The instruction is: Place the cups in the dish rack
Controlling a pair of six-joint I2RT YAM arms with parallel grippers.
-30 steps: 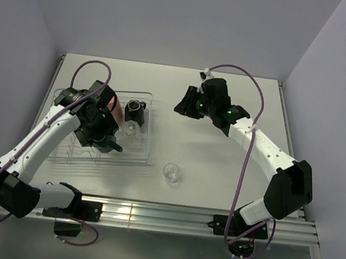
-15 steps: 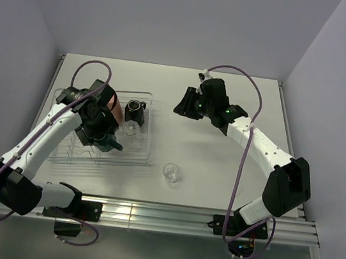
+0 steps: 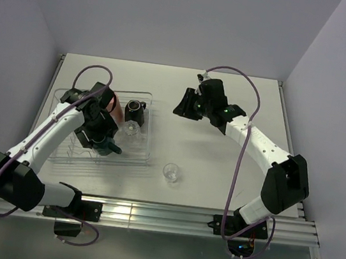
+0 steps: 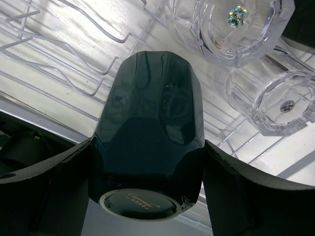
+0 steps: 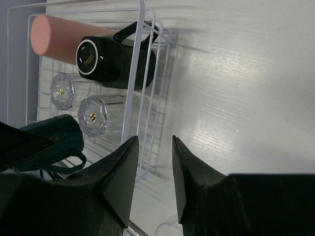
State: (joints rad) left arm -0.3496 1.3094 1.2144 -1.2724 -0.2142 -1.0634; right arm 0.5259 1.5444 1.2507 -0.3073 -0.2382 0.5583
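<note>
The clear tumbler is standing on the table, and next my right gripper should move to it and close on the tumbler's rim (image 3: 164,170) (image 5: 156,230), on the side toward the dish rack.
My left gripper (image 4: 147,147) is shut on the dark green mug (image 4: 150,128), whose base faces the camera and whose mouth points at the ribs of the dish rack (image 4: 74,59). From above, the left gripper (image 3: 102,140) and the dark green mug (image 3: 110,148) are over the near side of the dish rack (image 3: 146,158). In the rack lie two clear tumblers (image 4: 236,24) (image 4: 280,101), a black mug (image 3: 136,107) and a salmon cup (image 5: 64,34). A third clear tumbler (image 3: 171,172) stands on the table. My right gripper (image 3: 184,104) (image 5: 154,142) hovers open and holds nothing.
The dish rack's right rim (image 5: 142,29) lies just left of my right fingers (image 5: 123,172). Bare white table (image 3: 221,155) spreads right of the rack. Grey walls close in on three sides, and a metal rail (image 3: 179,219) runs along the near edge.
My left arm has shifted slightly over the rack, the green mug still in its grip. The right arm has barely moved.
</note>
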